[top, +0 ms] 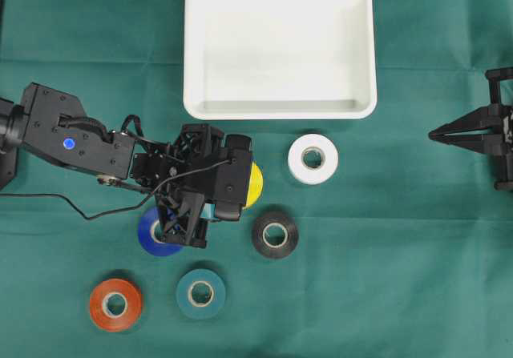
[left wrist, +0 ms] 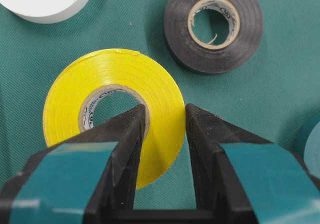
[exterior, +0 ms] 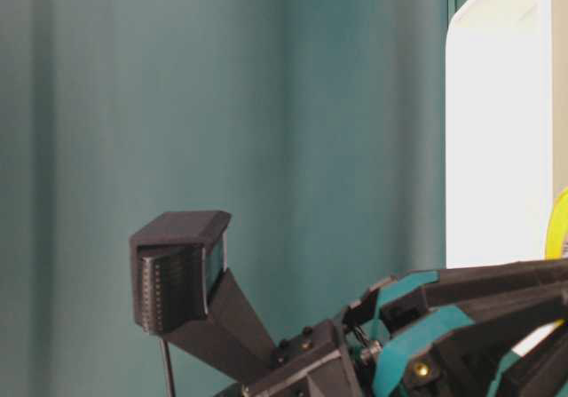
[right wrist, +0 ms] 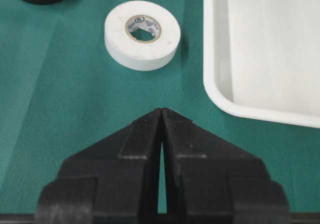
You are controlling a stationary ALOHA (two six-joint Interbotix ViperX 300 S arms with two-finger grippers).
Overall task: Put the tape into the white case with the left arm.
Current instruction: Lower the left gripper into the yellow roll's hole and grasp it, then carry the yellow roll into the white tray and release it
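Observation:
The robot's left gripper needs to set the yellow tape roll down inside the white case, beside the case's short side point(top: 333, 35) nearest the robot's right gripper.
A yellow tape roll point(left wrist: 125, 78) lies between the fingers of my left gripper point(left wrist: 166, 113). One teal-striped finger is in the roll's hole and the other is against its outer face, so the gripper is shut on the roll's wall. From overhead only the edge of the yellow roll point(top: 254, 183) shows past the left arm's wrist point(top: 200, 186). The white case point(top: 279, 110) stands empty at the back centre. My right gripper point(right wrist: 162, 111) is shut and empty at the far right point(top: 433, 134).
Loose rolls lie on the green cloth: white point(top: 313, 158), black point(top: 275, 235), blue point(top: 148, 234) partly under the left arm, teal point(top: 200, 293) and orange point(top: 115, 303). The white roll point(right wrist: 142, 33) lies beside the case's corner point(right wrist: 215, 93).

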